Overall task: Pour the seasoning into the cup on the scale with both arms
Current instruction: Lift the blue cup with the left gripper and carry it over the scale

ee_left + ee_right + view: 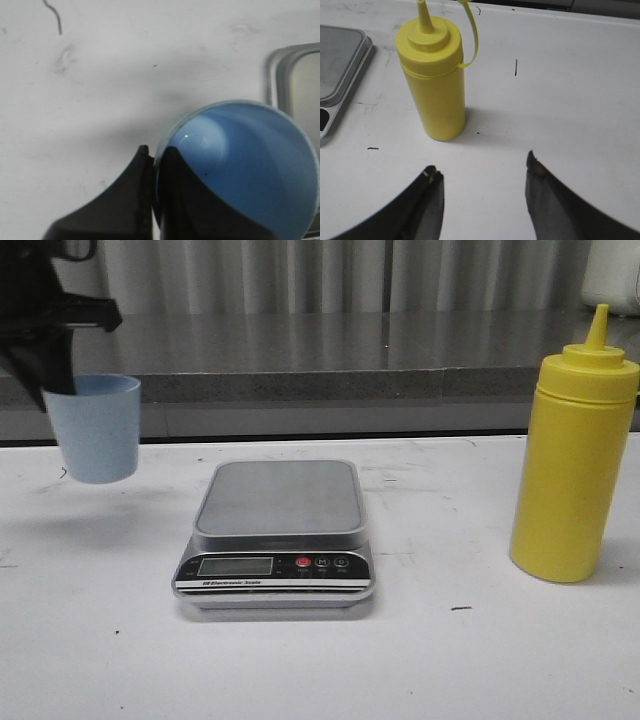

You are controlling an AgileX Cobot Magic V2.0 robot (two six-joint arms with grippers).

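Note:
The robot's left gripper will release the pale blue cup, now held upright above the table, on the back half of the scale's steel platform [280,483].
My left gripper [45,390] is shut on the rim of the pale blue cup [94,428] and holds it upright above the table, left of the scale [278,530]. In the left wrist view one finger is inside the cup [250,165], one outside, gripper [153,154]; the cup looks empty. The scale's steel platform is bare. The yellow seasoning bottle [573,465] stands upright at the right of the table, cap off and hanging by its tether. My right gripper [482,167] is open and empty, short of the bottle [436,85]. It is out of the front view.
A raised grey ledge [320,370] runs along the back of the white table [320,660]. The scale's corner [295,80] shows beside the cup in the left wrist view, and its edge [340,65] shows beside the bottle in the right wrist view.

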